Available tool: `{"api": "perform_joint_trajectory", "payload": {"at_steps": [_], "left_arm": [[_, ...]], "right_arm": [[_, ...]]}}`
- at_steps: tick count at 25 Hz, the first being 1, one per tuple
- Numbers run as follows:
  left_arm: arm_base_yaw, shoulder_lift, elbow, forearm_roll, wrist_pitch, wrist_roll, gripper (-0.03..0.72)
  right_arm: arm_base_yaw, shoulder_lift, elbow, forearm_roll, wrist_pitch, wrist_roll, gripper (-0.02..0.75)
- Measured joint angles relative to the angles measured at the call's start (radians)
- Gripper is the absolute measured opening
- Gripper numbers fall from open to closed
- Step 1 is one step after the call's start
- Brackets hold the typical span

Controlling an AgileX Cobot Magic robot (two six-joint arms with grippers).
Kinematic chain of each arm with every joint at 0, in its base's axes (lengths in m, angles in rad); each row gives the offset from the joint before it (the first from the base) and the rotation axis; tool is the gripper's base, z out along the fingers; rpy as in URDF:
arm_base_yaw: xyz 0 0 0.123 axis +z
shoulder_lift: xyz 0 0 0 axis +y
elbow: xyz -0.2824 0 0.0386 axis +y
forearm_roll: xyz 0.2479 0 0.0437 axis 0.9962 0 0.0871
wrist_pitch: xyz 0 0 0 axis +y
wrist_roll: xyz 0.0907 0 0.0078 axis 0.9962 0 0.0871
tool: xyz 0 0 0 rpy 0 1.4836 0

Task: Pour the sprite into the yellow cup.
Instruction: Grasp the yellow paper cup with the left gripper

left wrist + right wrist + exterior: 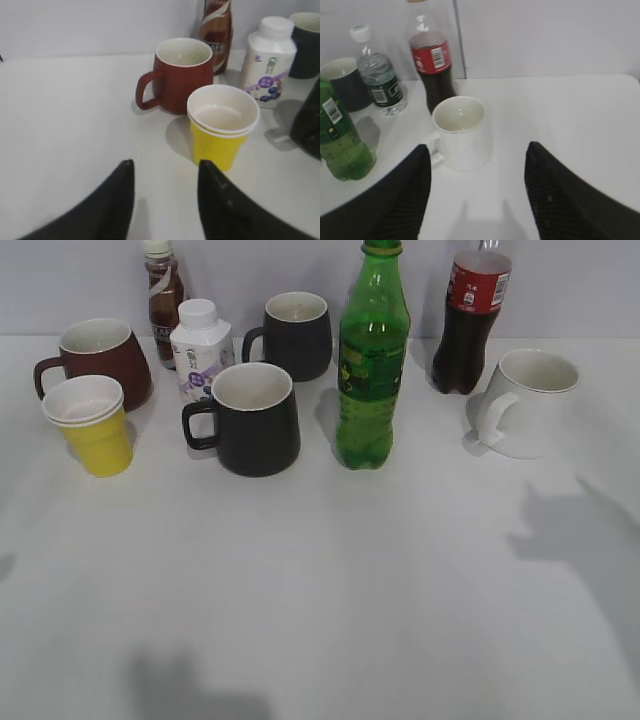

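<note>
Next, my left gripper closes around the body (102,446) (217,148) of the yellow cup, just below its white rim.
The sprite (371,360), a tall green bottle with a green cap, stands upright at the middle of the table; its lower part shows at the left edge of the right wrist view (340,140). The yellow cup (95,426) stands at the left, in front of a brown-red mug; it looks like two nested cups in the left wrist view (221,127). My left gripper (165,167) is open and empty, just short of the yellow cup. My right gripper (476,150) is open and empty, in front of a white mug. Neither gripper shows in the exterior view, only their shadows.
A brown-red mug (100,358), two black mugs (252,418) (296,334), a white mug (528,400), a white milk bottle (202,348), a brown drink bottle (163,295), a cola bottle (472,315) and a small water bottle (379,75) stand around them.
</note>
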Motion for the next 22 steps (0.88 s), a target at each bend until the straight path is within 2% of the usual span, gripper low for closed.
{"api": "perform_joint_trajectory", "payload": {"at_steps": [5, 10, 13, 19, 22], "left_arm": [[0.0, 0.256, 0.0, -0.106, -0.201, 0.0, 0.425], [0.0, 0.448, 0.0, -0.092, -0.365, 0.0, 0.539], [-0.032, 0.531, 0.0, -0.075, -0.398, 0.0, 0.569], [-0.187, 0.687, 0.0, -0.063, -0.584, 0.0, 0.59], [-0.2, 0.785, -0.001, -0.073, -0.741, 0.0, 0.591]], "right_arm": [[0.087, 0.198, 0.0, -0.033, -0.136, -0.024, 0.447], [0.134, 0.345, 0.0, -0.037, -0.276, -0.025, 0.447], [0.152, 0.381, 0.0, -0.037, -0.292, -0.025, 0.447], [0.158, 0.387, 0.0, -0.037, -0.299, -0.022, 0.447], [0.158, 0.387, 0.0, -0.037, -0.299, -0.021, 0.447]]}}
